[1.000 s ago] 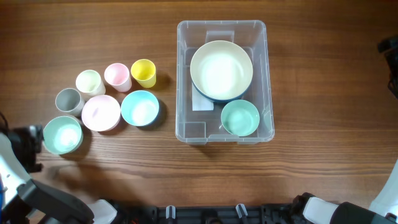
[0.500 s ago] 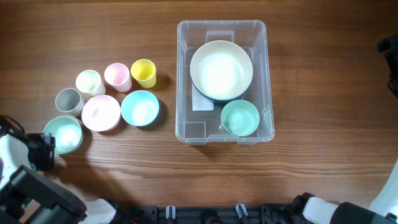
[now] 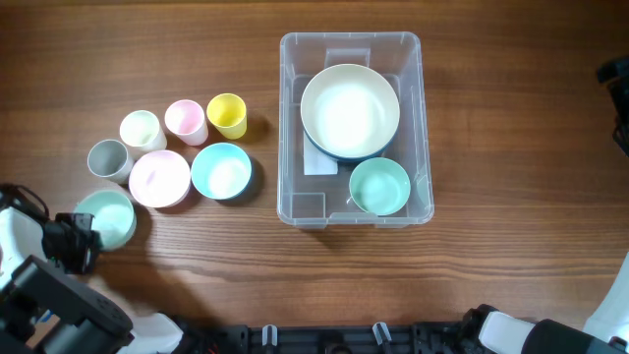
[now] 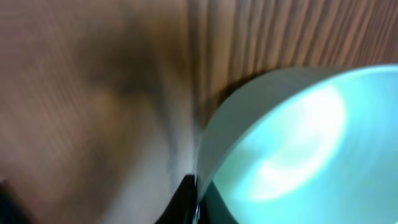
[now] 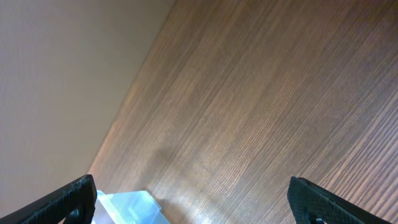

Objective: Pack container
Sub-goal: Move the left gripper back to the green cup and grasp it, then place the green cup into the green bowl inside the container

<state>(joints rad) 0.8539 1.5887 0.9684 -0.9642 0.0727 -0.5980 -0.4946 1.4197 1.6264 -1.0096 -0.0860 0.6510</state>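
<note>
The mint bowl, now held at the near side, will be released by my left gripper inside the small green bowl (image 3: 380,185) in the container.
The container (image 3: 290,128), a clear rectangular tub, stands right of the table's middle. Inside it lie a large cream bowl (image 3: 350,110) and a small green bowl (image 3: 379,185). At the near left, my left gripper (image 3: 81,239) is shut on the rim of a mint bowl (image 3: 108,216). In the left wrist view, the dark fingers (image 4: 186,198) pinch that mint bowl's (image 4: 298,149) wall from both sides. My right gripper (image 5: 196,208) hangs open over bare wood with nothing between its fingers, and a corner of the container (image 5: 127,208) shows below it.
Left of the container stand a blue bowl (image 3: 221,170), a pink bowl (image 3: 159,178), and yellow (image 3: 227,114), pink (image 3: 185,120), cream (image 3: 142,129) and grey (image 3: 108,158) cups. The right arm (image 3: 614,74) shows at the table's far right edge.
My left gripper has moved in from the left and closed on the mint bowl's rim. The bowl has shifted slightly right and nearer. The right gripper has not moved.
</note>
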